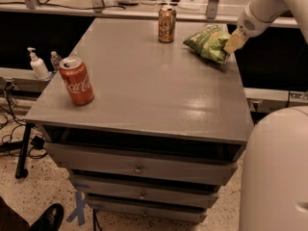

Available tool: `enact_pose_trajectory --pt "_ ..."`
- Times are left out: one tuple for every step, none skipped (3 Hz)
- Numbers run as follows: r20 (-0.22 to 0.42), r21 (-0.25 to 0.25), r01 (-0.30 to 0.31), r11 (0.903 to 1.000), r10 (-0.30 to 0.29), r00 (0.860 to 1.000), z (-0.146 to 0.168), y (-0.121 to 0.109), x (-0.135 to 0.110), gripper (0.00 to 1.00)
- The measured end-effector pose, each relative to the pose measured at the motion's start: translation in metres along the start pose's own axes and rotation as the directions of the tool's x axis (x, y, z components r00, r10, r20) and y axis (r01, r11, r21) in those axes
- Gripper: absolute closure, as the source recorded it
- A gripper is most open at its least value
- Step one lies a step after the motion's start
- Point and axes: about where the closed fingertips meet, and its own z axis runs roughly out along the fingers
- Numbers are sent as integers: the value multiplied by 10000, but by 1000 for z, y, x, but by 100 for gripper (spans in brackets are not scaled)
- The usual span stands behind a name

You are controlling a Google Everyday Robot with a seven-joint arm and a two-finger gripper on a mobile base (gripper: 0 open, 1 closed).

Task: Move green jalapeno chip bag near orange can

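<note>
Next, I let go of the green jalapeno chip bag on the grey table, up (188, 42) against the bottom of the orange can.
The green jalapeno chip bag (209, 43) is at the table's far right, its right end held in my gripper (232, 44), which comes in from the upper right on a white arm. The bag's left end points toward the orange can (167, 24), which stands upright at the table's back middle, a short gap to the bag's left. The bag looks slightly lifted or dragged just over the tabletop.
A red Coca-Cola can (76, 80) stands at the table's left front. The grey table (144, 90) has drawers below. A soap dispenser (36, 64) sits on a ledge to the left. The robot's white body (276, 172) fills the lower right. A shoe (45, 219) shows at bottom left.
</note>
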Motion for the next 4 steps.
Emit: enact_pose_trajectory --pt "248 -302 415 9987 -408 9989 8 6 -22 100" --pt "452 -585 787 9952 -761 9961 14 14 -39 100" --pt "605 -817 1047 9911 -1000 9932 22 21 -53 100" --pt "657 -1042 1187 9874 -1123 9915 29 26 -62 82"
